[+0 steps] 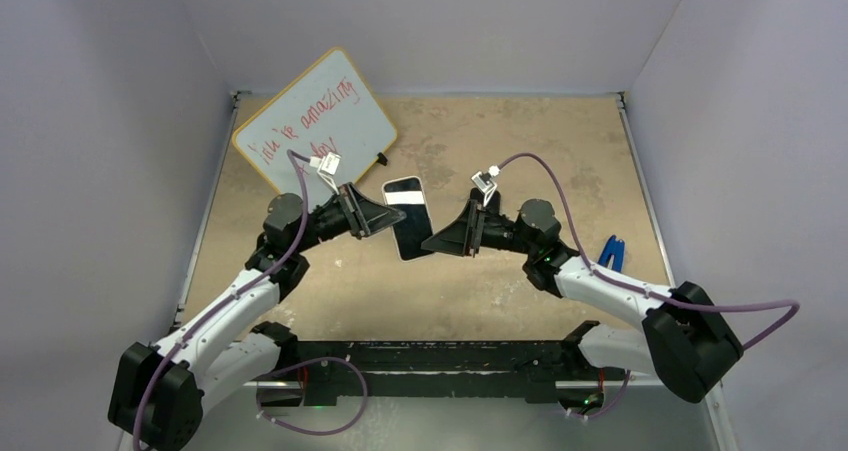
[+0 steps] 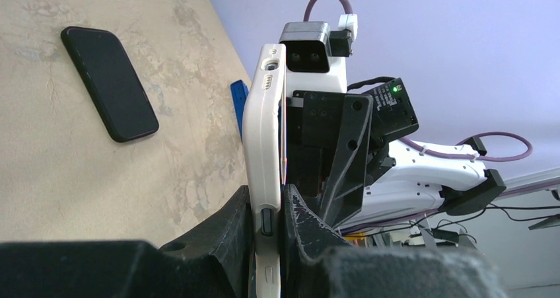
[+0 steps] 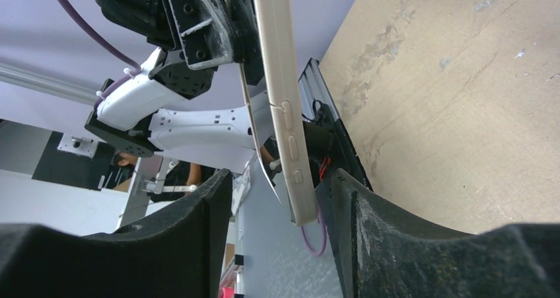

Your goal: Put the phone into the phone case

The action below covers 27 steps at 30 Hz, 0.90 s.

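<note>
I will release the phone case from my left gripper on the bare table (image 1: pixel 423 253) (image 2: pixel 63 215) next to the black phone, toward the black front rail.
The phone case (image 2: pixel 264 133) is a whitish shell seen edge-on. My left gripper (image 2: pixel 267 202) is shut on its near end and holds it above the table. The black phone (image 2: pixel 109 83) lies flat on the table below and beyond the case. In the top view the case (image 1: pixel 407 216) shows as a pale-rimmed dark rectangle between my left gripper (image 1: pixel 383 216) and my right gripper (image 1: pixel 433 241). I cannot tell the phone apart from it there. My right gripper (image 3: pixel 277 179) is open. The free end of the case (image 3: pixel 290 146) hangs between its fingers, nearer the right one.
A yellow-framed whiteboard (image 1: pixel 315 121) with red writing lies at the back left. A blue-handled tool (image 1: pixel 612 252) lies on the table at the right and also shows behind the case in the left wrist view (image 2: pixel 238 103). Purple walls enclose the table.
</note>
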Available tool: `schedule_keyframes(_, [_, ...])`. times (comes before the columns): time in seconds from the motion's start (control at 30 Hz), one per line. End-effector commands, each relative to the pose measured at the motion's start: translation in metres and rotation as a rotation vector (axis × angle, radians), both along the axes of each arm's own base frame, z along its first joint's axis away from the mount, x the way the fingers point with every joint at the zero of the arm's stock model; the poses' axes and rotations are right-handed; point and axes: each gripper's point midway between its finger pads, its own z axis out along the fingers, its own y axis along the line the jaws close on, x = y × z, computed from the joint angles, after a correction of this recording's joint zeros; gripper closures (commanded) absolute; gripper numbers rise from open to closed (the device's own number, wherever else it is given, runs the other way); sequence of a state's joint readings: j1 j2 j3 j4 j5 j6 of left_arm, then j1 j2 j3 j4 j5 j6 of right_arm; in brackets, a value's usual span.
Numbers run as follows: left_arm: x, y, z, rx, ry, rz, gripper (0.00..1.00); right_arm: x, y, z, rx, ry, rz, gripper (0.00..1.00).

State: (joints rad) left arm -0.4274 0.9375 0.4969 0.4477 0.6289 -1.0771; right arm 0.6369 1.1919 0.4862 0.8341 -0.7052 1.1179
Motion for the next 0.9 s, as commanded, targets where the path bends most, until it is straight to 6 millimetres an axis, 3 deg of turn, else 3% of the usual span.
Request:
schedule_keyframes(0.0, [0.003, 0.006, 0.037, -0.056, -0.16, 0.049, 1.0, -0.005, 0.003, 0.007, 0.023, -0.018, 0.042, 0.44])
schedule_keyframes(0.13, [0.005, 0.007, 0.033, -0.045, -0.158, 0.065, 1.0, -0.004, 0.005, 0.007, 0.026, -0.002, 0.041, 0.55])
schedule_keyframes(0.23, [0.012, 0.01, 0.027, 0.015, -0.166, 0.094, 1.0, -0.001, 0.005, 0.008, 0.028, 0.014, 0.027, 0.78])
schedule_keyframes(0.33, [0.026, 0.02, 0.012, 0.188, -0.169, 0.163, 1.0, 0.003, 0.004, 0.008, 0.024, 0.03, -0.007, 1.0])
schedule_keyframes(0.47, [0.033, 0.033, -0.007, 0.342, -0.153, 0.202, 1.0, 0.012, 0.004, -0.001, -0.034, 0.053, -0.053, 1.0])
schedule_keyframes(0.63, [0.023, 0.025, -0.006, 0.307, -0.151, 0.14, 1.0, 0.016, 0.004, -0.008, -0.057, 0.061, -0.068, 1.0])
schedule_keyframes(0.87, [0.008, 0.011, -0.008, 0.225, -0.102, 0.032, 1.0, 0.023, -0.015, -0.023, -0.198, 0.007, -0.189, 0.44])
